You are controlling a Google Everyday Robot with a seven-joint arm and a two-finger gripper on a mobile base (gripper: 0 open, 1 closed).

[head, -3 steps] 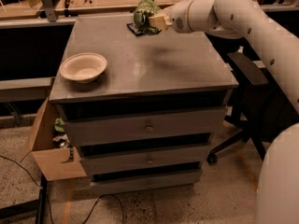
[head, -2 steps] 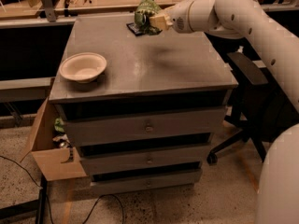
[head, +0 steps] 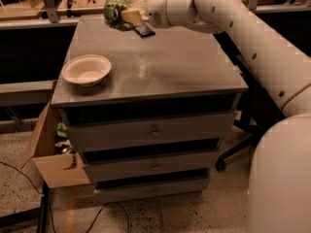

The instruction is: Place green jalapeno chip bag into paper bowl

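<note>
Next, my gripper lets go of the green jalapeno chip bag in the paper bowl, up (head: 78, 61) against the bowl's far rim.
The green jalapeno chip bag (head: 115, 5) is a wrinkly green bag, held above the far left part of the grey cabinet top (head: 175, 67). My gripper (head: 124, 14) comes in from the right on the white arm (head: 228, 18) and is shut on the bag's right side. The paper bowl (head: 86, 70) is off-white and empty. It stands near the front left corner of the top, well in front of the bag and a little to its left.
A small dark flat packet (head: 144, 30) lies on the top just right of the bag. The cabinet has drawers (head: 153, 130) below. An open cardboard box (head: 51, 154) sits on the floor at its left. A wooden bench (head: 73, 1) runs behind.
My gripper has moved left with the green bag in it, off the dark packet, which stays where it was. The bowl has not moved.
</note>
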